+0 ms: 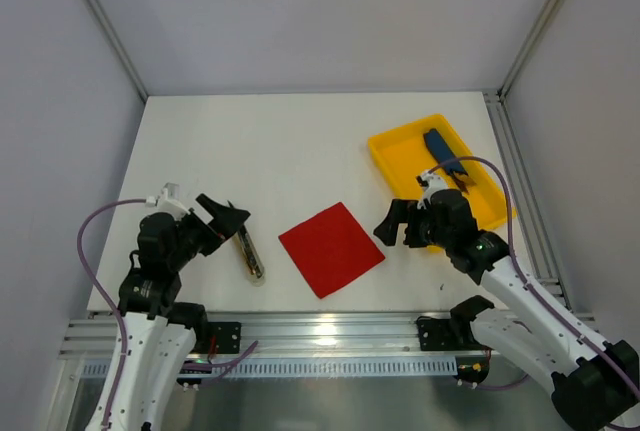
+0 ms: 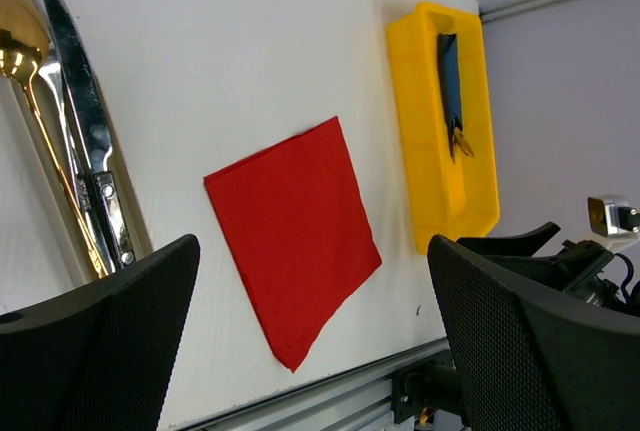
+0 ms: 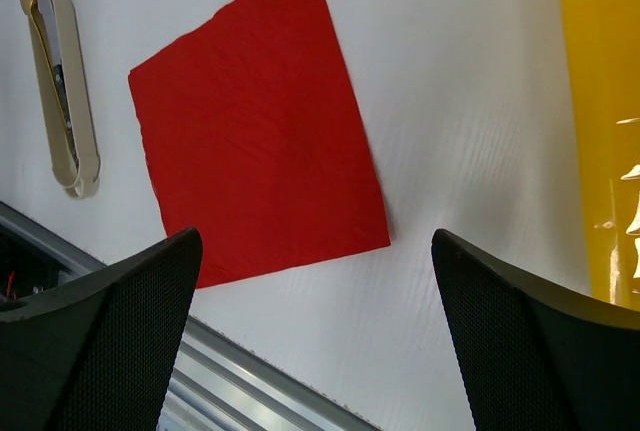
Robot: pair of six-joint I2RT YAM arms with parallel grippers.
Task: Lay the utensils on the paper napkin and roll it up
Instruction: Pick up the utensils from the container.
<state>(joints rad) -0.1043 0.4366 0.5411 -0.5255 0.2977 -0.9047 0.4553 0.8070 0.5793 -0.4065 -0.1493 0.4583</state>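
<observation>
The robot's left gripper will next move to the knife's handle [image 1: 251, 246] [image 2: 109, 201], near where the blade begins, and close there.
The red paper napkin [image 1: 332, 248] [image 2: 295, 221] [image 3: 255, 131] lies flat near the table's front edge, between the two arms. The utensils [image 1: 249, 254] lie to its left in a narrow, open pale beige tray [image 3: 66, 111]. In the left wrist view a gold spoon [image 2: 28, 76], fork tines and a shiny knife blade [image 2: 82, 116] show side by side. My left gripper [image 1: 222, 219] [image 2: 312, 251] hovers open just left of the utensils, holding nothing. My right gripper [image 1: 398, 226] [image 3: 315, 241] is open and empty, just right of the napkin.
A yellow tray [image 1: 395, 146] [image 2: 425, 131] [image 3: 590, 101] stands at the back right, behind the right gripper, with a flat dark-blue item [image 1: 440, 149] [image 2: 450, 76] in it. The aluminium rail [image 1: 320, 331] runs along the table's front edge.
</observation>
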